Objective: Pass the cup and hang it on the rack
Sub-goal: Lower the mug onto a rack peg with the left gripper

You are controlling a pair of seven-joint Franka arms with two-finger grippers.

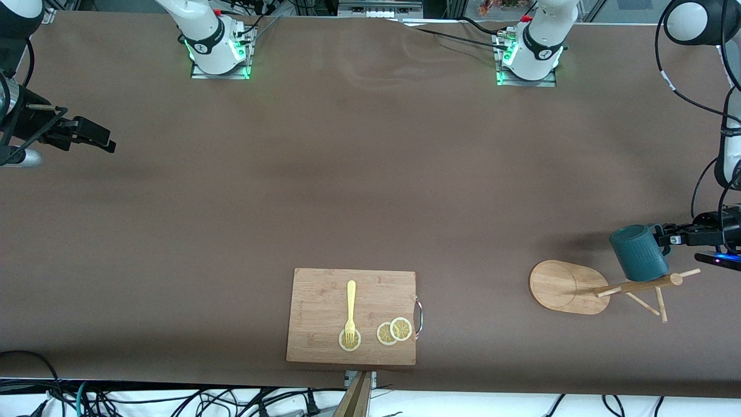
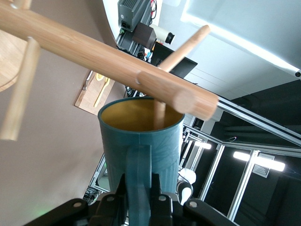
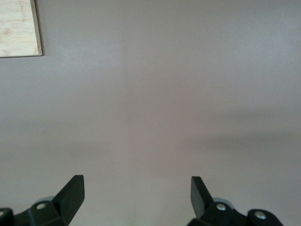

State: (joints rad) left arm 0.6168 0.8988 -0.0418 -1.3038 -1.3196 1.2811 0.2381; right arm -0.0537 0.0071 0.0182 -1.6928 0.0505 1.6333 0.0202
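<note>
Next, my left gripper lets go of the dark teal cup on the top rack peg (image 1: 630,258) (image 2: 140,147) that points into the cup's opening.
The dark teal cup (image 1: 638,252) is up in the air, tilted, beside the top of the bamboo rack (image 1: 639,285). The rack's oval base (image 1: 564,285) stands at the left arm's end of the table. My left gripper (image 1: 666,237) is shut on the cup's handle (image 2: 139,183). In the left wrist view the cup (image 2: 141,141) shows its yellowish inside just under the rack's pole (image 2: 94,52), and one peg (image 2: 183,44) points down into the cup's mouth. My right gripper (image 1: 92,136) waits open and empty over bare table at the right arm's end; it also shows in the right wrist view (image 3: 138,188).
A rectangular bamboo cutting board (image 1: 324,295) lies near the table's front edge, with a yellow fork (image 1: 350,310) and lemon slices (image 1: 393,331) on it. Its corner shows in the right wrist view (image 3: 19,28). Brown cloth covers the table.
</note>
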